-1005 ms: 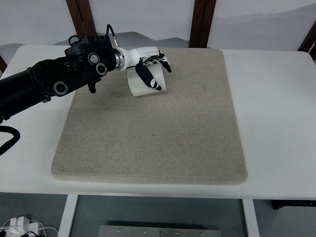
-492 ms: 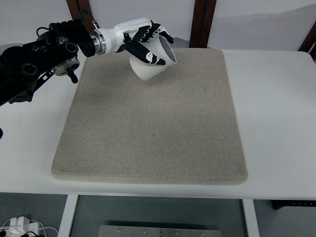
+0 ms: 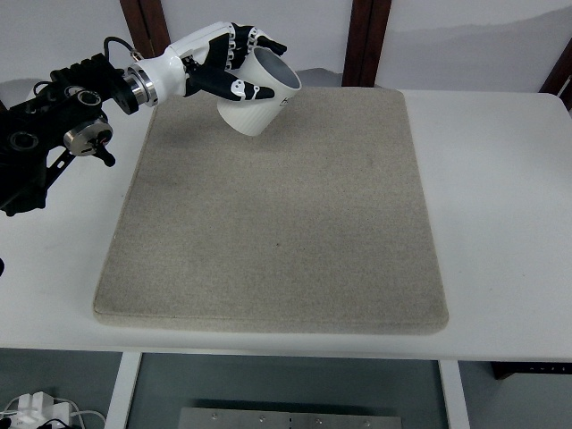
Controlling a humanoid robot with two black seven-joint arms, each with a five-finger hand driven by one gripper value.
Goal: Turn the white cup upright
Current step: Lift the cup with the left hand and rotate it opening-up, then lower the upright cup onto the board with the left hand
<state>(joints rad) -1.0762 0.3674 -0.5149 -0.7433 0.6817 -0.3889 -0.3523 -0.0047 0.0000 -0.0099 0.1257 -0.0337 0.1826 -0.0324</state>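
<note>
The white cup, now tilted above the grey mat, is in my left gripper. It will let go of the cup, upright on the grey mat's far part (image 3: 220,184), towards the side of the black arm.
A white cup (image 3: 256,100) hangs above the far left part of the grey mat (image 3: 277,223), tilted, its open mouth facing up and to the right. My left hand (image 3: 234,70) is shut on it, white and black fingers (image 3: 239,88) wrapped round the cup's upper wall. The black left arm (image 3: 54,134) comes in from the left edge. No right arm shows.
The mat lies on a white table (image 3: 500,197). Dark wooden posts (image 3: 365,40) stand behind the table's far edge. Below the front edge a white power strip with cables (image 3: 36,413) lies on the floor.
The left hand has lifted the cup off the mat and turned it from lying on its side to tilted mouth-up, while the arm drew back to the left.
</note>
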